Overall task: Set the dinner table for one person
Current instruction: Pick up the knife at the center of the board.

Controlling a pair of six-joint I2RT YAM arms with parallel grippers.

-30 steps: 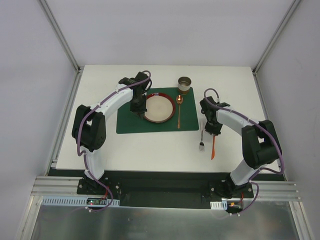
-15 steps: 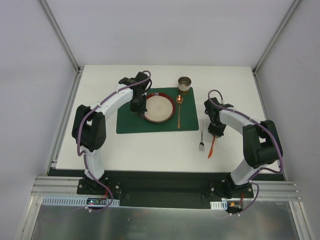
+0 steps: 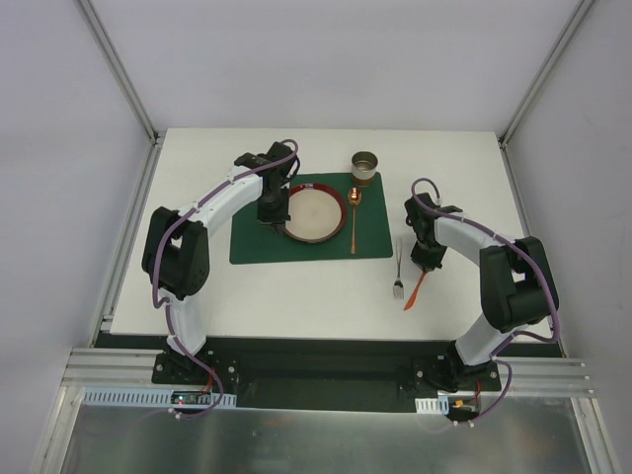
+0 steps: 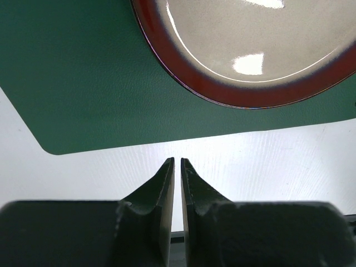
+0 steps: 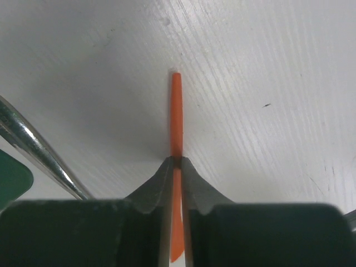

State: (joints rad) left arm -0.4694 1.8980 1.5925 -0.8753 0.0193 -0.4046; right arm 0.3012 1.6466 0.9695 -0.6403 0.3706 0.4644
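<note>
Next, my right gripper opens and takes the orange knife closer to the knife handle's end (image 5: 176, 103) before carrying it beside the placemat, because it now grips the knife near its middle.
The white dinner table (image 3: 197, 286) carries a dark green placemat (image 3: 257, 247). On the mat are a red-rimmed plate (image 3: 314, 210) and a copper spoon (image 3: 354, 219) to its right. A metal cup (image 3: 364, 164) stands at the mat's far edge. A silver fork (image 3: 398, 269) lies on the table right of the mat. My right gripper (image 3: 427, 263) is shut on an orange knife (image 3: 415, 292), which slants toward the fork. In the right wrist view the gripper (image 5: 176, 159) pinches the knife (image 5: 176, 111) edge-on. My left gripper (image 3: 267, 215) is shut and empty beside the plate's left rim.
Aluminium frame posts (image 3: 123, 79) stand at the table's far corners. In the left wrist view the gripper (image 4: 177, 160) hangs over bare table, with the placemat (image 4: 83, 83) and plate (image 4: 250, 50) ahead. In the right wrist view the fork handle (image 5: 33, 150) lies at the left.
The right gripper has turned a little with the orange knife, whose near tip has swung left toward the fork. The left arm has not moved.
</note>
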